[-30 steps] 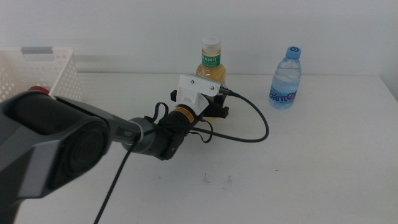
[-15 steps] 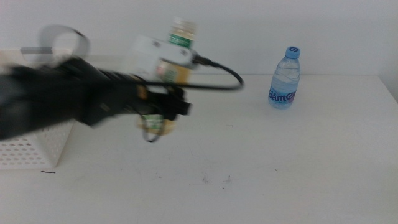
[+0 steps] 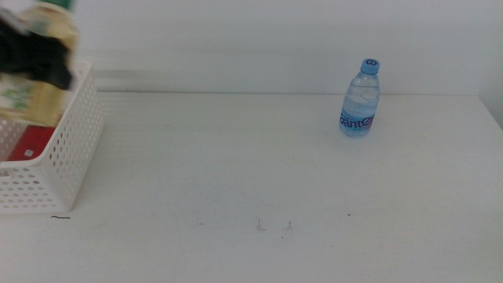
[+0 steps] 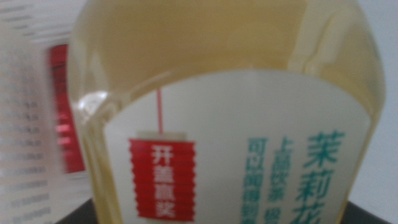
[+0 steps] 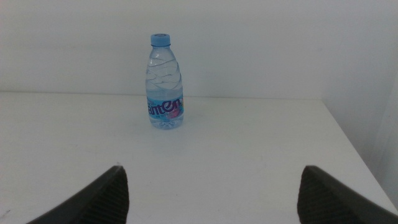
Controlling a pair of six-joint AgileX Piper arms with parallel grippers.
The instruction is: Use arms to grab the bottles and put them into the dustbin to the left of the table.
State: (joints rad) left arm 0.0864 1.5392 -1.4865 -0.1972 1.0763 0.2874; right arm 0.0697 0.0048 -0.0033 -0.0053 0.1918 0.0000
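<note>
My left gripper is to let go of the yellow tea bottle between the red can and the dustbin's side (image 3: 60,137) facing the water bottle.
My left gripper (image 3: 35,59) is at the far left, blurred, over the white basket (image 3: 75,149), shut on the yellow tea bottle (image 3: 31,98). In the left wrist view that bottle (image 4: 224,93) fills the picture, label toward the camera. A red can (image 3: 30,145) lies inside the basket and shows as a red blur (image 4: 62,118) in the left wrist view. The small clear water bottle (image 3: 361,98) with a blue cap stands upright at the back right of the table (image 3: 236,173). My right gripper (image 5: 211,199) is open, well short of the water bottle (image 5: 165,81).
The basket stands at the table's left edge. A few small dark marks (image 3: 271,226) dot the tabletop near the front. A plain white wall runs behind the table.
The left arm lifted the tea bottle from the table's middle back and swung it left; it is now over the basket. The water bottle has not moved.
</note>
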